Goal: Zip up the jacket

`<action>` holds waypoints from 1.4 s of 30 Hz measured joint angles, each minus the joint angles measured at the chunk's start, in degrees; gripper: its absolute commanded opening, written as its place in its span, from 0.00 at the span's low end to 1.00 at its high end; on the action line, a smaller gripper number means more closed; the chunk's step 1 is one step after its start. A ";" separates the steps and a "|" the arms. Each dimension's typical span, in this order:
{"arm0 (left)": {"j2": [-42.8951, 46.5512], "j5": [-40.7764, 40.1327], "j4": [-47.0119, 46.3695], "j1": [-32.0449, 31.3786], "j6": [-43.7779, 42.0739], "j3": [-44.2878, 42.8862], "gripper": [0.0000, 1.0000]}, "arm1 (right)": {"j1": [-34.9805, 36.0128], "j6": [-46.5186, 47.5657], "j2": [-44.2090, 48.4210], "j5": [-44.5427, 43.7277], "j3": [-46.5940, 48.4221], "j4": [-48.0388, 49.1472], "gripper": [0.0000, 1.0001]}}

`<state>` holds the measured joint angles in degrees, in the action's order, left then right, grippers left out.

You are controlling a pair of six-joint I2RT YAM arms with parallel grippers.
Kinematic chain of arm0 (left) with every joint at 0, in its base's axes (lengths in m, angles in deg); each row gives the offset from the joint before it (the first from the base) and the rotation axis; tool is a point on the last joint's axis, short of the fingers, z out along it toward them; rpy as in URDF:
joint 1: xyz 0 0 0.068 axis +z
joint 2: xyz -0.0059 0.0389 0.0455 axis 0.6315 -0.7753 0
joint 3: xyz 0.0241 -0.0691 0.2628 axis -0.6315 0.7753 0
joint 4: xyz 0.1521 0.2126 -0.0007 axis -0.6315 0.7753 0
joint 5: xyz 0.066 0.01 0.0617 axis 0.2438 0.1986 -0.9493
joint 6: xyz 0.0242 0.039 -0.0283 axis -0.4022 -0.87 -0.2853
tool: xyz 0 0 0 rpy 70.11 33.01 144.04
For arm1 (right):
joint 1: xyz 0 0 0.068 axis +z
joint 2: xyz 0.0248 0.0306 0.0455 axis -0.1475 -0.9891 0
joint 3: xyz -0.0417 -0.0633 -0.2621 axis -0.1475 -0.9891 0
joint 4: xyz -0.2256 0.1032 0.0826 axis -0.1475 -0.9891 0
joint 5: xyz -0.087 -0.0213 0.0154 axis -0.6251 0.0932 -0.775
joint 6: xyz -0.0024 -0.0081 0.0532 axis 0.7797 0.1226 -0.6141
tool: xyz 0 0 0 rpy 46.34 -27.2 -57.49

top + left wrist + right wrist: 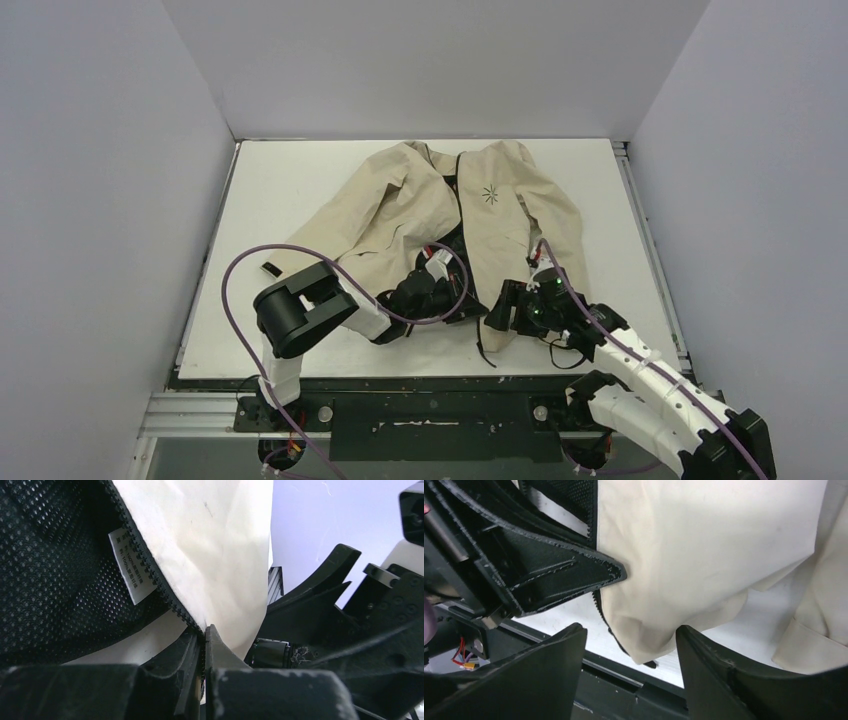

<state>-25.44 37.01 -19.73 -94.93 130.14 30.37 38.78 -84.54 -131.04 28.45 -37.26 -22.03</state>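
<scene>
Next, my right gripper moves in and pinches the jacket's bottom corner close to the zipper's lower end (620, 644), because that corner is lying loose and creased below my left gripper.
The beige jacket (395, 205) lies open on the white table (290, 180), collar far, hem near me. Its dark zipper (459, 195) runs down the middle. My left gripper (437, 285) sits at the lower front opening; in the left wrist view it (205, 632) is shut on the toothed zipper edge (160, 587), with dark mesh lining (50, 570) to the left. My right gripper (503, 308) is open beside the right front panel's hem. In the right wrist view its jaws (630, 632) stand wide apart around the hem corner (649, 640) without touching it.
A white care label (130, 565) is sewn by the zipper. The black frame rail (624, 680) runs along the table's near edge just below the hem. Grey walls enclose three sides. A purple cable (240, 270) loops over the left arm. The left gripper's finger (569, 575) shows close to the right gripper.
</scene>
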 measured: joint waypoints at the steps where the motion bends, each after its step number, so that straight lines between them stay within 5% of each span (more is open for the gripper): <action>1: 0.00 0.00 -0.09 0.00 0.02 0.00 0.00 | 0.00 0.04 0.59 0.07 0.57 -1.11 0.71; 16: 0.00 0.07 0.52 0.00 -0.02 -1.99 0.00 | 0.17 -0.72 0.87 9.14 1.27 -7.13 0.78; 27: 0.09 0.11 1.88 0.11 -0.07 -2.49 0.00 | 0.17 -4.85 3.21 6.36 -8.92 1.64 0.74; 42: 0.09 0.17 2.51 0.61 -0.09 -2.51 0.00 | 0.17 -6.49 10.38 6.27 -17.40 20.94 0.51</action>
<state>-25.35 37.18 -17.21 -94.32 130.05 27.86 38.96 -91.04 -120.65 34.72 -54.66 -1.09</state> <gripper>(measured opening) 0.024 0.545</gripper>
